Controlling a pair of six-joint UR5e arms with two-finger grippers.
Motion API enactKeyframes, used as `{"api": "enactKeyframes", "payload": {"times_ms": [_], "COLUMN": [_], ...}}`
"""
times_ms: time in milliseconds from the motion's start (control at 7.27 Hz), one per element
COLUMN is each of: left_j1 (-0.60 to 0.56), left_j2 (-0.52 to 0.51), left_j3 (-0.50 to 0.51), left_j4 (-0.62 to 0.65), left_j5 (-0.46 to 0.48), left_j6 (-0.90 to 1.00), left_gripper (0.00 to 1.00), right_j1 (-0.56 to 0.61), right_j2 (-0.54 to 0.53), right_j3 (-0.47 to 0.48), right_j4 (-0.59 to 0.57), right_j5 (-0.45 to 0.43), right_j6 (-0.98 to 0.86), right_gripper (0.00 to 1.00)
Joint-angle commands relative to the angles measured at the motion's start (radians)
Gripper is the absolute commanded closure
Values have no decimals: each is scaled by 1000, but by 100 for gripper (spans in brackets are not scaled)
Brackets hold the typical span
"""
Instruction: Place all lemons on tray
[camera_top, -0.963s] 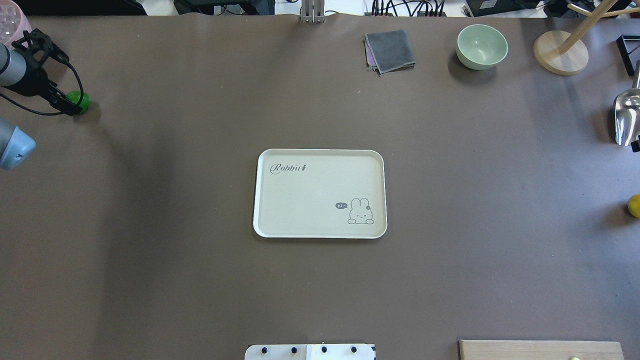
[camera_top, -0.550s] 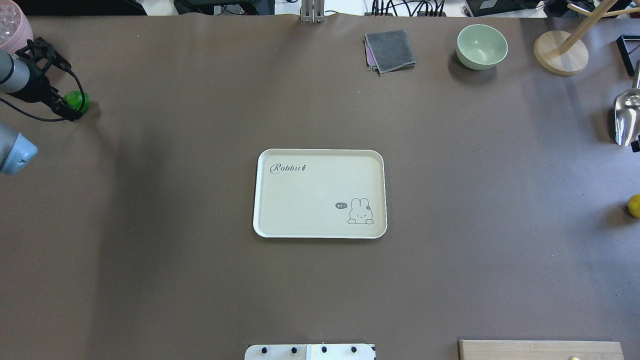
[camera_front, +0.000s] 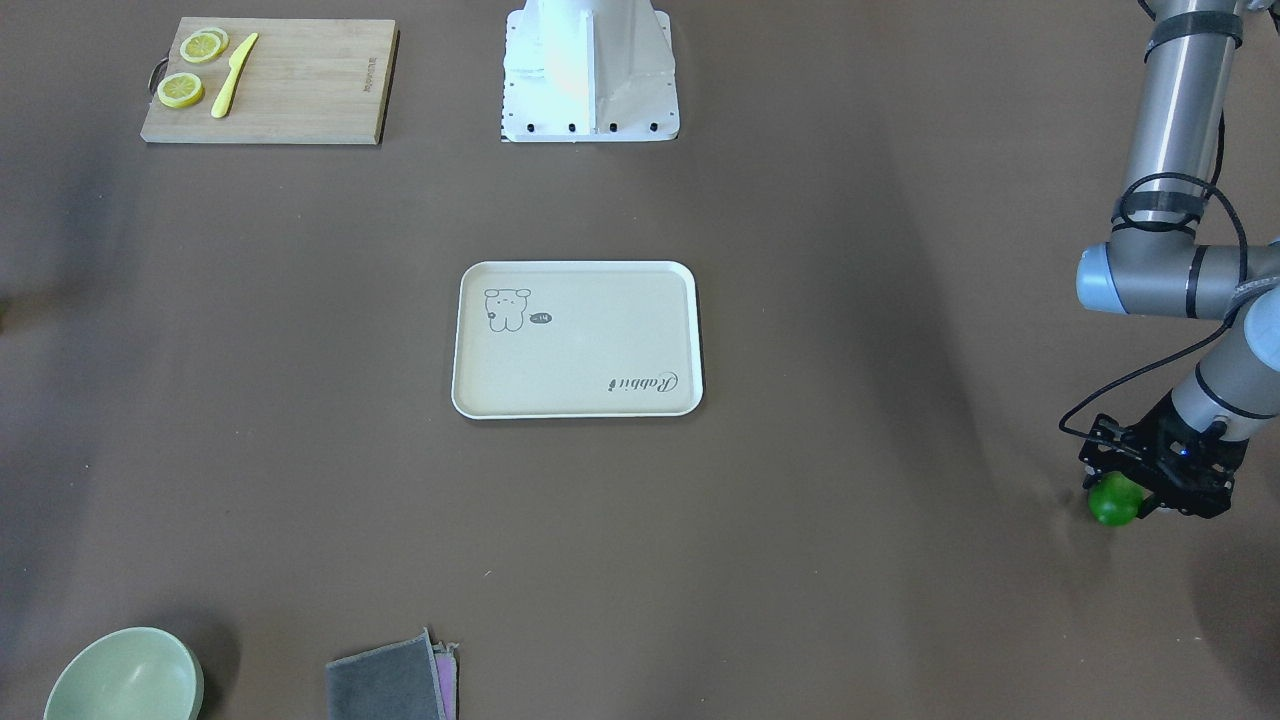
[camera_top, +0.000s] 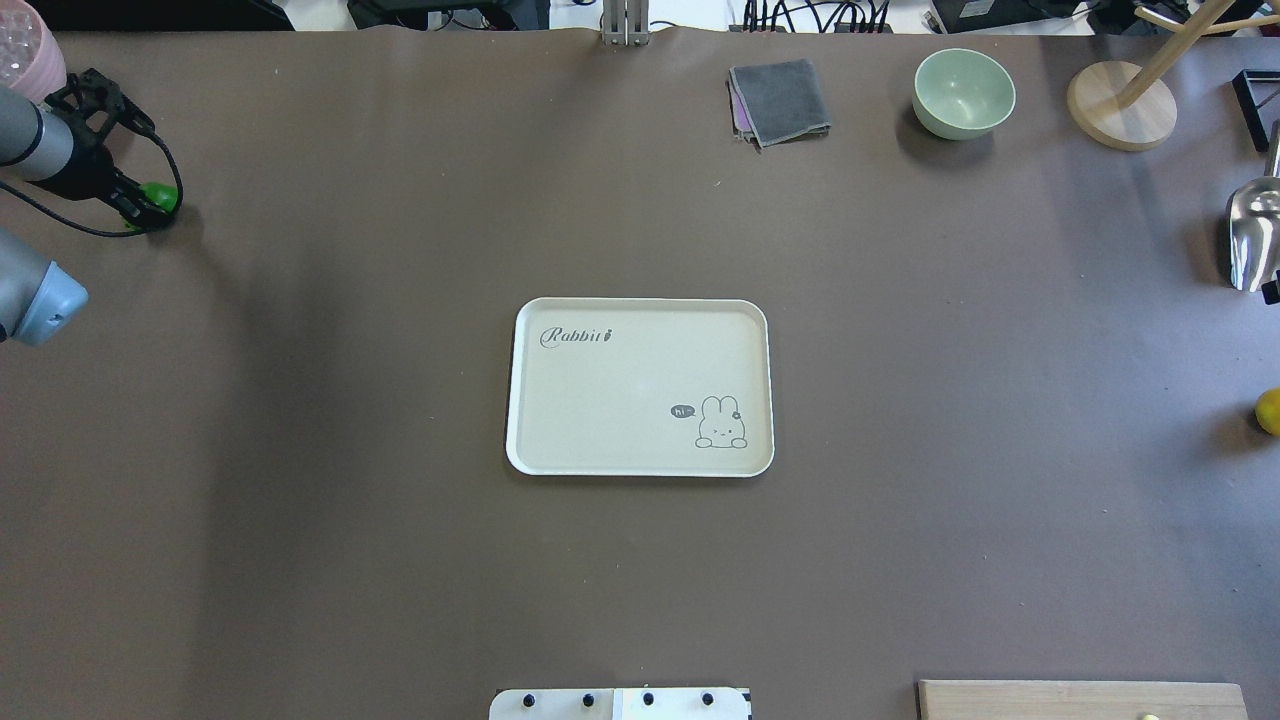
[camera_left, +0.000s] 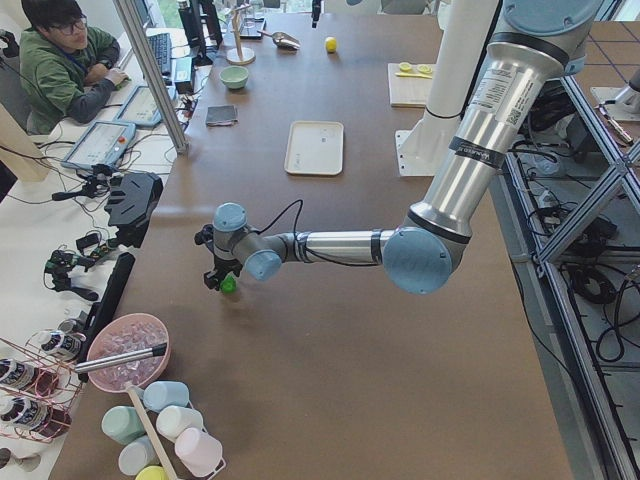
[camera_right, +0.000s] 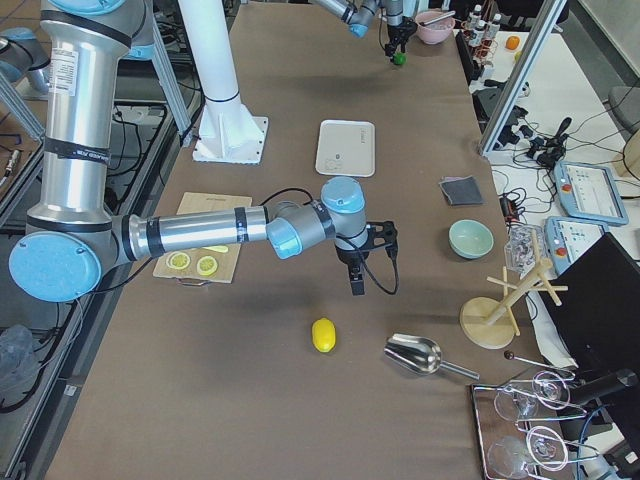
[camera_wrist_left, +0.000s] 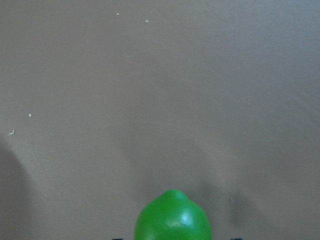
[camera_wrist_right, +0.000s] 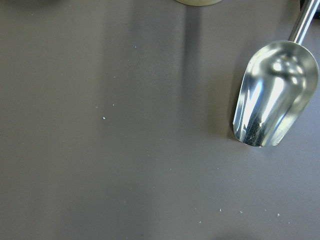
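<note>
Next, my left gripper lets go of the green lemon on the cream tray (camera_front: 621, 354), next to the Rabbit lettering. The lemon still lies on the table.
The green lemon (camera_top: 160, 197) lies at the table's far left; it also shows in the front view (camera_front: 1112, 500) and at the bottom of the left wrist view (camera_wrist_left: 173, 216). My left gripper (camera_top: 142, 207) is low over it and straddles it, jaws slightly wider than the fruit, so open. The yellow lemon (camera_top: 1270, 411) lies at the far right edge, also in the right side view (camera_right: 323, 334). The cream tray (camera_top: 620, 390) sits empty at the centre. My right gripper (camera_right: 355, 285) hangs above the table between the two; I cannot tell whether it is open or shut.
A metal scoop (camera_top: 1252, 235) lies near the yellow lemon, with a wooden stand (camera_top: 1120, 105), a green bowl (camera_top: 963, 92) and a grey cloth (camera_top: 780, 100) along the far edge. A cutting board (camera_front: 290, 90) with lemon slices is by the robot's base. A pink bowl (camera_top: 25, 50) stands by the left gripper.
My left wrist has moved down slightly toward the green lemon. The lemon stays about where it was. Nothing else moved.
</note>
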Motion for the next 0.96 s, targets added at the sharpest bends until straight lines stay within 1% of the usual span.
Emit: {"api": "enactKeyframes", "payload": {"times_ms": [0,138,275,550,688,825], "left_j1": [-1,-3,-1,20,90,187], "left_j2": [-12,-30,-27,-30,-30,-41], "left_j3": [-18,-79,-151,-224,-267,-311], "left_j4": [2,2,17,6,2,-30], "left_j5": [-1,-7,-30,-45,-45,-39], "left_j6": [-27,-152,-236,-352,-450,-595], "left_gripper": [100,100,100,100,100,100], "right_j1": [0,0,0,0,0,0], "right_j2": [0,-2,-2,-5,-5,-6], "right_j3": [1,1,2,4,4,5], "right_j4": [0,0,0,0,0,0], "right_j5": [0,2,2,2,3,3], "right_j6": [0,2,2,2,2,2], "right_gripper": [0,0,0,0,0,0]}}
